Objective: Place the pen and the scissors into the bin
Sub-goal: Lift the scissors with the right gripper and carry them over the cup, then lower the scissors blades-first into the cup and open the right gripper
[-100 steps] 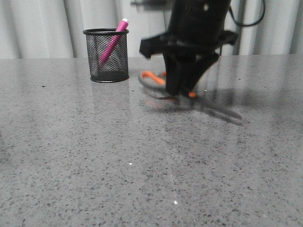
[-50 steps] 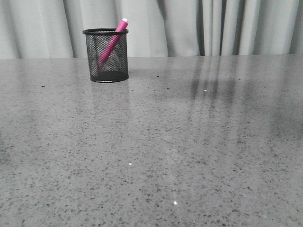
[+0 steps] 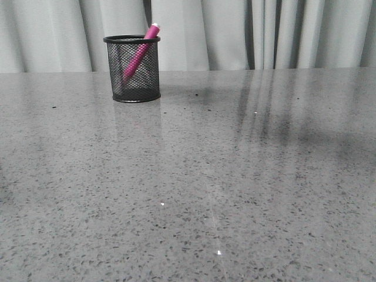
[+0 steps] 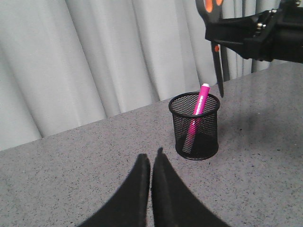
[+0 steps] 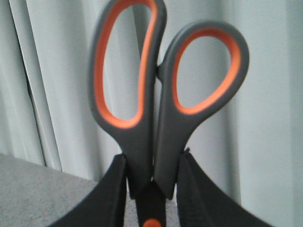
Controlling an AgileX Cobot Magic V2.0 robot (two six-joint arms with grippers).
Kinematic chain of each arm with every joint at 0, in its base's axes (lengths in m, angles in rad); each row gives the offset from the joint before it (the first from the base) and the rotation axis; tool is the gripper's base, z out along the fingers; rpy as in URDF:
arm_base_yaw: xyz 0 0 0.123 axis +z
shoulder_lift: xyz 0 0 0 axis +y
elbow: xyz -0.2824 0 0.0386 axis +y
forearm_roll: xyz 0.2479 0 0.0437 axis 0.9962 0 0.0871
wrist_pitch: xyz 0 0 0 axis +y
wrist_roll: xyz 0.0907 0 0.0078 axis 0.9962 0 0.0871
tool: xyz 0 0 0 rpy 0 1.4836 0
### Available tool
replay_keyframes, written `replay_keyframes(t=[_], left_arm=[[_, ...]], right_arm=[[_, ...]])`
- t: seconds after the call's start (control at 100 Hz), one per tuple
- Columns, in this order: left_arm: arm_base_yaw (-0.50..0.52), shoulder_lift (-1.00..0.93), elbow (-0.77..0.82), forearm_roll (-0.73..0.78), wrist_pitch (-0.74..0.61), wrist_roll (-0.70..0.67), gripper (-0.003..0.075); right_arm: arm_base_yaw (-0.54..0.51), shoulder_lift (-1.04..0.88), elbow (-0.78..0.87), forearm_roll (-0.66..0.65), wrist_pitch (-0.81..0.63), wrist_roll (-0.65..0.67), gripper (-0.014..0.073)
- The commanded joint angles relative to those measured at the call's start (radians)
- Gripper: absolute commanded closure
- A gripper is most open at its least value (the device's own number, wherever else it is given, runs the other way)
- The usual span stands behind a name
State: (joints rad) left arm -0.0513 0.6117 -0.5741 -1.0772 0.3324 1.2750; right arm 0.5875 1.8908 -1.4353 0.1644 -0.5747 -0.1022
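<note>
The robot's right gripper should release the scissors, blades down, inside the black mesh bin (image 3: 122, 43) beside the pink pen.
The black mesh bin (image 3: 133, 69) stands at the far left of the table, with the pink pen (image 3: 140, 53) leaning inside it; both also show in the left wrist view, the bin (image 4: 194, 126) and the pen (image 4: 195, 118). My right gripper (image 5: 152, 163) is shut on the scissors (image 5: 161, 104) near the pivot, handles up. In the left wrist view the scissors (image 4: 218, 66) hang blades down just above the bin's far rim. My left gripper (image 4: 150, 158) is shut and empty, high over the table in front of the bin. Neither gripper shows in the front view.
The grey speckled table (image 3: 194, 188) runs back to pale curtains (image 3: 247, 35). A faint shadow lies on the table at the right.
One second ago my right gripper held the scissors low over the table to the right of the bin. It has since risen out of the front view, but the tips of the scissors' blades still show above the bin.
</note>
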Motion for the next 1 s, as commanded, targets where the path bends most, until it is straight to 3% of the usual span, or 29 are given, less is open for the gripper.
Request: replay_keyframes(t=[0.0,0.19,0.99], left_arm=[[0.001,0.000,-0.029,-0.031,-0.029,-0.007,0.0739],[0.001,0.000,-0.029,-0.031,-0.029,-0.007,0.0739],[0.001,0.000,-0.029,-0.031,-0.029,-0.007,0.0739]], right_arm=[[0.001,-0.012,-0.103,-0.014,-0.101,-0.008,0.0670],[0.001,0.050,-0.180,-0.014,-0.067,-0.008,0.0670],[0.013,0.104,-0.130,-0.016,0.015,-0.008,0.0670]])
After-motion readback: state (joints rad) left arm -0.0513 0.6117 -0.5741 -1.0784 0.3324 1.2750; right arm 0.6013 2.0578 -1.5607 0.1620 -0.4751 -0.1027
